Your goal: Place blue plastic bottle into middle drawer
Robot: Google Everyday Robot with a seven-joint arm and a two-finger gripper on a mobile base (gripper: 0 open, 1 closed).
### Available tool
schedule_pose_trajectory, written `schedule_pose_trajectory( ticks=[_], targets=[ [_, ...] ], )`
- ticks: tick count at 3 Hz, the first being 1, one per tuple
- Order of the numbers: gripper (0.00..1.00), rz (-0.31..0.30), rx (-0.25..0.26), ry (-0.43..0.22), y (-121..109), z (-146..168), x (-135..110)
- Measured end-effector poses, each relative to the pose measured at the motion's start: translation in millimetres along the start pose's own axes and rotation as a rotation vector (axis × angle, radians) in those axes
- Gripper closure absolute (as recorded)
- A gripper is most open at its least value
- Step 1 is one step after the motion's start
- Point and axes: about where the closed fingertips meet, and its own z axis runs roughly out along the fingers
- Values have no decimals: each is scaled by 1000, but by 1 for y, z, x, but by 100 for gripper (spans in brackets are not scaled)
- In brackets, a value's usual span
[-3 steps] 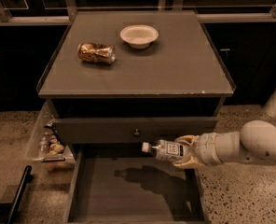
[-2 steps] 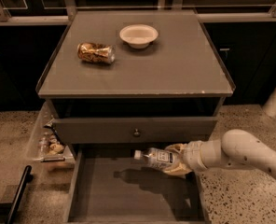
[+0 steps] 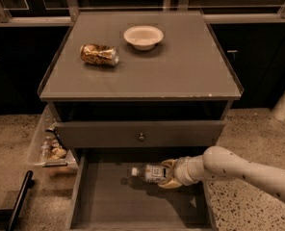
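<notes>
Next, my gripper lets go of the plastic bottle on the open middle drawer's bottom (image 3: 155, 178), toward the back below the round knob.
The plastic bottle (image 3: 149, 173), clear with a white cap and a pale label, lies on its side, cap pointing left, low over the floor of the open middle drawer (image 3: 109, 201). My gripper (image 3: 167, 173) comes in from the right on a white arm and is shut on the bottle's base end. The bottle's shadow falls just beneath it on the drawer floor; whether it touches the floor I cannot tell.
A grey drawer front with a round knob (image 3: 141, 137) sits just above the open drawer. On the cabinet top lie a golden-brown can (image 3: 99, 55) and a white bowl (image 3: 143, 36). A clear side bin (image 3: 50, 146) with small items hangs at the left.
The gripper with the bottle has moved left and down, from in front of the drawer's right side to low inside the open drawer.
</notes>
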Motion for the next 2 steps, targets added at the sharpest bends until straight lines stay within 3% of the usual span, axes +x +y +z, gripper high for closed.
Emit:
schedule_pose_trajectory(
  ticks=[1,2],
  targets=[
    [100,-29,-8,29,-5,35,28],
    [100,5,-22,-33,-8,56,50]
  ],
)
